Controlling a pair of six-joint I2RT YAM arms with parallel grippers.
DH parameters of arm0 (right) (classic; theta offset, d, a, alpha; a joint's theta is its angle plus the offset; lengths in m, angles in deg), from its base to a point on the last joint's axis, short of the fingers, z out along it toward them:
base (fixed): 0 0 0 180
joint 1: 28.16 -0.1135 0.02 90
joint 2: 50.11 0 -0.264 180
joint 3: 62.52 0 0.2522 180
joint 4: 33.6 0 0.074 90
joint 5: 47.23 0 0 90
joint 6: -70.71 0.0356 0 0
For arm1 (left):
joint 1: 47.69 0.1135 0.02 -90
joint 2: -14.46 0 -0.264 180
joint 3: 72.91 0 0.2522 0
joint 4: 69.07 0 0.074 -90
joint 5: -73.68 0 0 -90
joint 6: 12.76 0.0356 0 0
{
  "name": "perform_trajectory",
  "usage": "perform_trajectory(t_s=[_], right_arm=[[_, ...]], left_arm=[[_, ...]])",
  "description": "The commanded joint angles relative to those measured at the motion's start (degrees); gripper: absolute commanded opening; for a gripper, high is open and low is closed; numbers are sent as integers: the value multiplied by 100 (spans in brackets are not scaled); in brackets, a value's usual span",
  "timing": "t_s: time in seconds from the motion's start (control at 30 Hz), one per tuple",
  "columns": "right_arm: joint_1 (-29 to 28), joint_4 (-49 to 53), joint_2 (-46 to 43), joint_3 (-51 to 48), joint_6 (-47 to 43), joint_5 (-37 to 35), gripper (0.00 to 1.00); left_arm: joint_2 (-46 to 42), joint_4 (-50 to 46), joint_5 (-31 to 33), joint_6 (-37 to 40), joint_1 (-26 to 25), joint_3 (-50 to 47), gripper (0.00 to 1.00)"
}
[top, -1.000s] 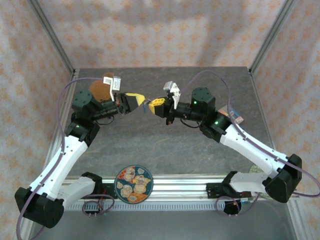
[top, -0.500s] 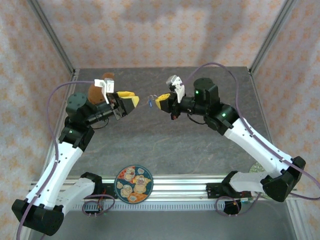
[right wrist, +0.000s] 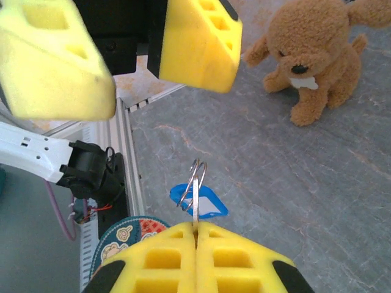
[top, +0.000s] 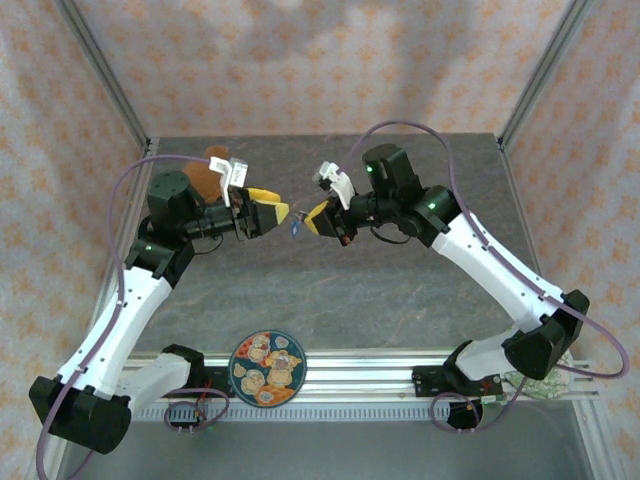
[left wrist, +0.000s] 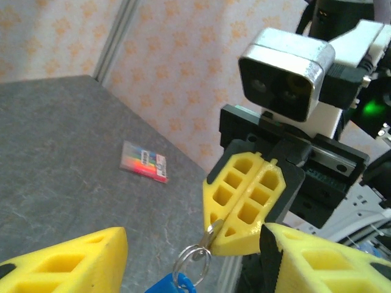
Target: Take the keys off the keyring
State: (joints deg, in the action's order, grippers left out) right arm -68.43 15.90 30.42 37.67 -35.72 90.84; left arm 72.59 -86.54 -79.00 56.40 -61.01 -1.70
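Observation:
The keyring hangs only at my left gripper's open fingertips, so it should reach farther in by the blue tag point(left wrist: 170, 284), then close and pull.
A thin silvery key point(right wrist: 195, 210) sticks out of my right gripper point(right wrist: 197, 231), which is shut on it. From the key hangs a wire keyring point(right wrist: 195, 174) with a blue tag point(right wrist: 204, 201). In the left wrist view the right gripper's fingers point(left wrist: 247, 201) pinch the key point(left wrist: 214, 232), and the keyring point(left wrist: 192, 262) and blue tag point(left wrist: 171, 285) dangle below. My left gripper point(left wrist: 195, 271) is open, its fingertips just short of the ring, not touching it. From above, the left gripper point(top: 275, 212) and right gripper point(top: 318, 218) face each other above mid-table, the tag point(top: 297, 229) between them.
A brown plush toy point(top: 205, 176) sits at the back left, behind the left arm, plush toy point(right wrist: 317, 55). A round patterned plate point(top: 240, 352) lies at the near edge by the rail. A small colourful packet point(left wrist: 143, 162) lies on the grey table towards the right.
The two grippers, pulled apart half a second ago, have closed the gap again. The left gripper opened, with its fingers now near the hanging ring. The right gripper has kept hold of the key.

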Motion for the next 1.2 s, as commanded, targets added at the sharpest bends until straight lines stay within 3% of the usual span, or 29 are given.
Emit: perform_trajectory(t_s=[0.0, 0.27, 0.47, 0.57, 0.73, 0.8, 0.87, 1.03, 1.17], right_arm=[[54, 233, 71, 344, -158, 393, 0], [72, 397, 244, 617, -190, 668, 0], [81, 411, 279, 656, -191, 738, 0], [79, 411, 288, 672, -183, 771, 0], [90, 417, 279, 699, -186, 767, 0], [85, 391, 249, 670, -177, 723, 0], [90, 287, 189, 594, -147, 667, 0], [90, -792, -292, -144, 192, 366, 0], [85, -2210, -780, -1073, 775, 298, 0]], left_arm=[[62, -104, -397, 223, -138, 283, 58], [215, -634, -392, 618, -320, 455, 57], [175, -906, -342, 831, -327, 509, 47], [159, -980, -310, 883, -328, 503, 38], [137, -1001, -272, 924, -320, 526, 7], [129, -960, -255, 888, -321, 538, 0], [87, -765, -186, 738, -320, 486, 0], [-130, 86, 207, 72, -303, 199, 0], [-273, 903, 559, -584, -276, -102, 0]])
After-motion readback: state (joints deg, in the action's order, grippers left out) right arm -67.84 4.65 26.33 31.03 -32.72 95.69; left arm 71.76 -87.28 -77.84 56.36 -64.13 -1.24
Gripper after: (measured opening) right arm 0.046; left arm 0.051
